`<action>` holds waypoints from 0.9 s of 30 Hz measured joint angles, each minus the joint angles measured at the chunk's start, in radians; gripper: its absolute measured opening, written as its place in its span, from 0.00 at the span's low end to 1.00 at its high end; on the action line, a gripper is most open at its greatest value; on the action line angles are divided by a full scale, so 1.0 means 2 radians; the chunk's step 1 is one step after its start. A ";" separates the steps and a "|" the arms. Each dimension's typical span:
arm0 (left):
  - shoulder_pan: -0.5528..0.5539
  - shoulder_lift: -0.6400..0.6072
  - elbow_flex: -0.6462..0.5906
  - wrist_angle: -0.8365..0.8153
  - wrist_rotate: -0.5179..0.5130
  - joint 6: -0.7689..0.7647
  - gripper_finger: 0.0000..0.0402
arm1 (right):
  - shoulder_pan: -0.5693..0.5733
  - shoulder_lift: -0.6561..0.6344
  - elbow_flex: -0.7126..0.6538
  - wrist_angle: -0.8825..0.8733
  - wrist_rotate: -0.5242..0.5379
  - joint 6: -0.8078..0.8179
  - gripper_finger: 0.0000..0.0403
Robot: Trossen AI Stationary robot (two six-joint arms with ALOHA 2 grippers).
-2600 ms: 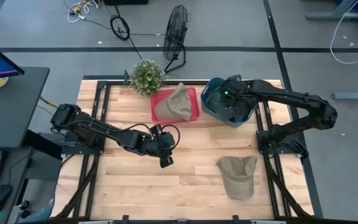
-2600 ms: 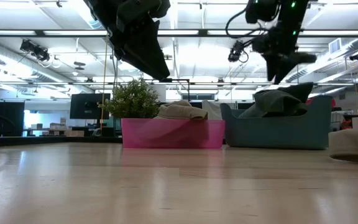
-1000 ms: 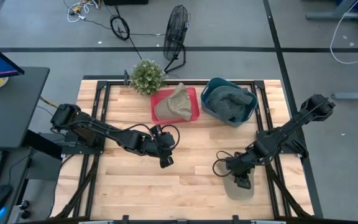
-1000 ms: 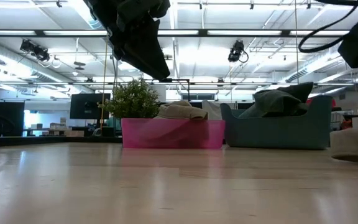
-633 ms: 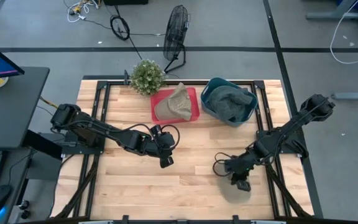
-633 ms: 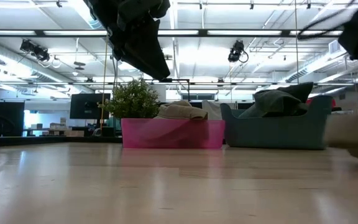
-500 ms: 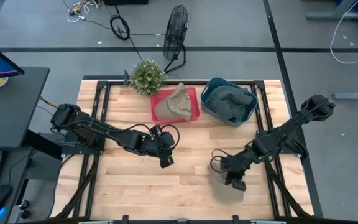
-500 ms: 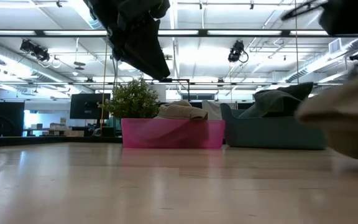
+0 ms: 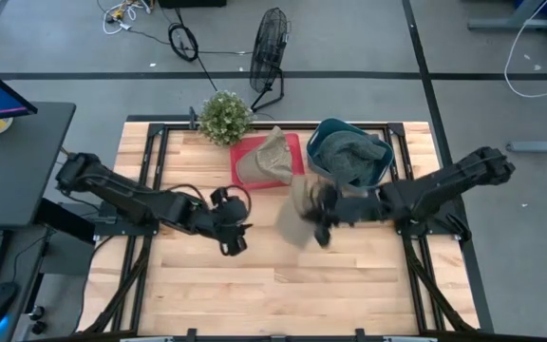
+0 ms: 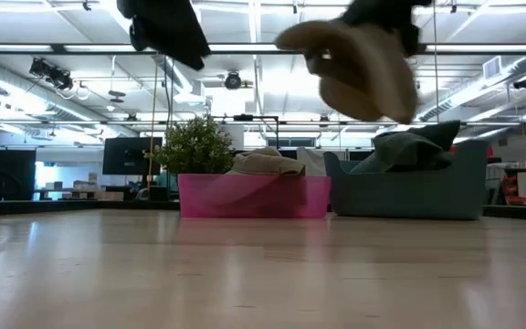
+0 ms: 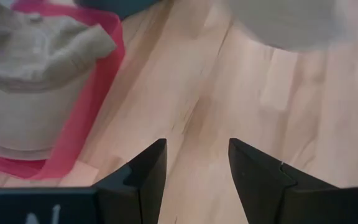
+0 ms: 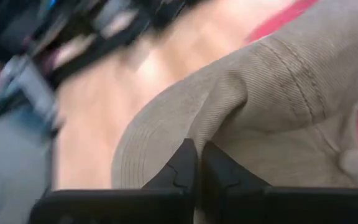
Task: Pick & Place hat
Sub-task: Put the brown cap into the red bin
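I will release the tan hat from my right gripper onto the other tan hat in the pink bin (image 9: 274,161). The held hat hangs above the table's middle now.
A tan hat (image 9: 295,217) hangs in the air over the table's middle, near the pink bin (image 9: 294,173), with my right gripper (image 9: 323,220) shut on it. In the low view the hat (image 10: 363,73) is well above the table. The pink bin holds another tan hat (image 9: 264,160). The blue bin (image 9: 323,169) beside it holds a dark grey hat (image 9: 349,157). My left gripper (image 9: 233,242) hovers open left of the middle, with nothing between its fingers (image 11: 148,168). My right gripper pinches a raised fold of the hat's ribbed cloth (image 12: 219,134) between its two fingers, next to the curved brim edge (image 12: 135,149). The fingers reach in about level from the table's right side. The hat is lifted clear and droops below and beyond the fingers.
A small potted plant (image 9: 224,116) stands at the table's far edge, left of the pink bin. Bare wood (image 9: 283,294) lies across the near half of the table. A fan (image 9: 269,47) and cables lie on the floor beyond the table.
My right gripper shut on the tan hat at the table's near right, lifted it clear and carried it up and toward the far left, close to the pink bin. My left gripper shifted a little toward the table's left edge.
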 joint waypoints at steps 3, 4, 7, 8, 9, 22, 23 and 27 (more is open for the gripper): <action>0.000 -0.019 0.000 0.000 0.000 0.000 0.44 | -0.048 0.000 0.024 0.016 0.057 -0.010 0.03; 0.000 -0.024 0.000 0.000 0.000 0.000 0.44 | -0.065 0.000 0.028 0.025 0.072 -0.017 0.03; 0.000 -0.031 0.000 0.001 0.000 0.001 0.44 | -0.120 0.001 0.029 0.062 0.085 -0.026 0.03; 0.000 -0.032 0.000 0.001 0.000 0.001 0.44 | -0.139 0.005 0.029 0.073 0.087 -0.026 0.03; 0.001 -0.032 0.000 0.002 -0.001 0.003 0.44 | -0.157 0.010 0.030 0.080 0.088 -0.026 0.03; 0.017 -0.031 0.000 0.000 -0.036 0.031 0.44 | -0.272 0.181 0.030 0.264 -0.025 0.040 0.03; 0.018 -0.031 0.000 -0.001 -0.036 0.031 0.44 | -0.274 0.193 0.030 0.265 -0.025 0.048 0.03; 0.018 -0.031 0.000 -0.002 -0.036 0.031 0.44 | -0.280 0.233 0.031 0.283 -0.018 0.084 0.03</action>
